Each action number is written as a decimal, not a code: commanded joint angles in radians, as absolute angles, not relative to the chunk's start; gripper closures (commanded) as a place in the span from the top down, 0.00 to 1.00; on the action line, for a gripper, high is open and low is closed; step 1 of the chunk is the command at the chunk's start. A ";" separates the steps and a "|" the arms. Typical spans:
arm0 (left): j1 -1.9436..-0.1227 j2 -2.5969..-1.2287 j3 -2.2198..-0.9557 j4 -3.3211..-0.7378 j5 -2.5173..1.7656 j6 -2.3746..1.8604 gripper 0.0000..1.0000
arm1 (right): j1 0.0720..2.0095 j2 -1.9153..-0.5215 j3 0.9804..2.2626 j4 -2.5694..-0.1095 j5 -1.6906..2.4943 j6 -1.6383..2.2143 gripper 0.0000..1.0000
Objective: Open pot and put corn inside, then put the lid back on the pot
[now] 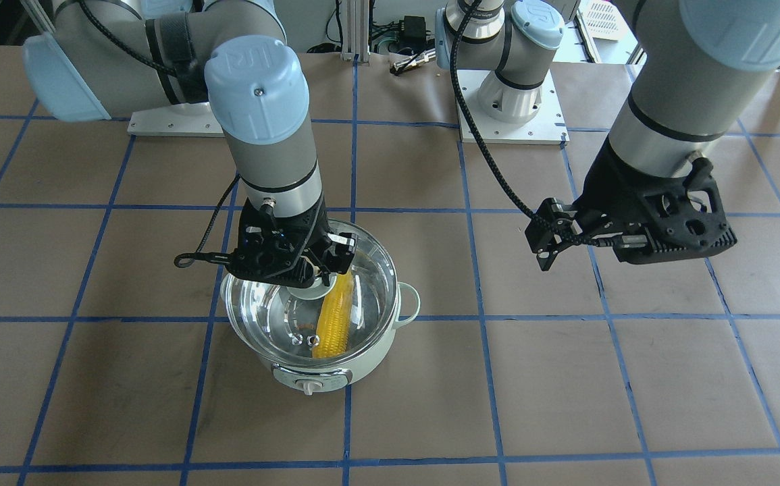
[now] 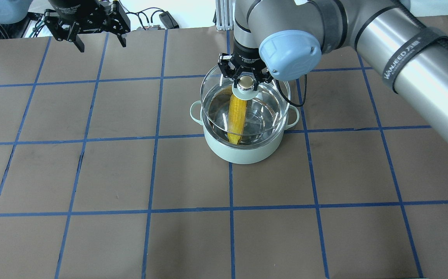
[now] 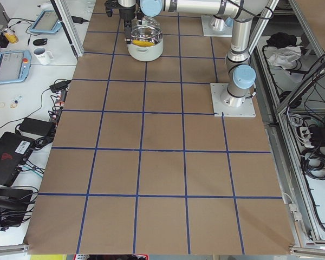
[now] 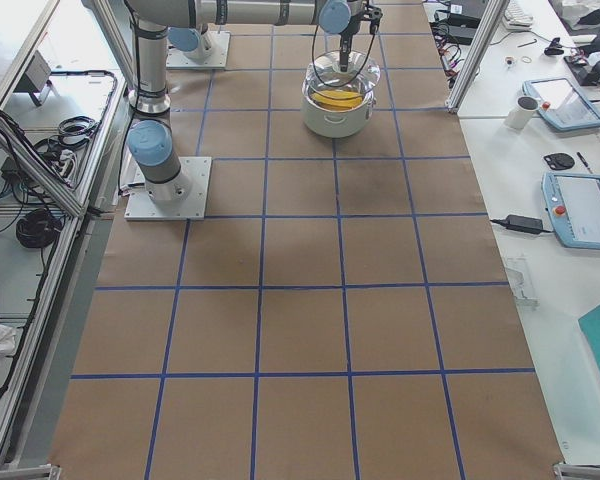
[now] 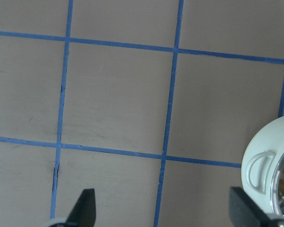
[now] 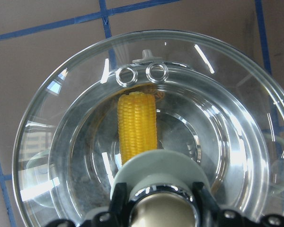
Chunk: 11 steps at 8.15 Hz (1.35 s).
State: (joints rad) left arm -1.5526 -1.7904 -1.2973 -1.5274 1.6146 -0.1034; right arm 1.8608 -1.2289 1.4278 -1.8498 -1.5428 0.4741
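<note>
My right gripper has the clear glass lid. It will let go of it on the mint-green pot's opening (image 1: 319,295) (image 6: 159,171), covering the yellow corn.
The mint-green pot (image 1: 322,379) stands on the table with the yellow corn (image 1: 333,317) lying inside it. My right gripper (image 1: 315,283) is shut on the metal knob (image 2: 246,81) of the clear glass lid (image 2: 212,87) and holds the lid over the pot's opening, a little above the rim. The corn (image 6: 137,125) shows through the lid's glass (image 6: 61,142) in the right wrist view. My left gripper (image 2: 101,45) is open and empty, raised well off to the side of the pot. The pot's edge (image 5: 270,142) shows in the left wrist view.
Brown table paper carries a blue tape grid (image 2: 152,135). The arms' base plates (image 1: 511,101) and cables lie at the robot's edge. Side benches hold tablets and a mug (image 3: 42,54).
</note>
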 commanded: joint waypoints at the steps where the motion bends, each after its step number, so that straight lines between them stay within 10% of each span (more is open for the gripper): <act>1: -1.557 -1.666 -1.452 -1.520 1.628 -0.124 1.00 | 1.871 -1.181 1.434 -1.891 -1.537 0.483 0.00; 11: -1.565 -1.608 -1.496 -1.528 1.543 -0.109 1.00 | 1.876 -1.181 1.485 -1.891 -1.551 0.474 0.00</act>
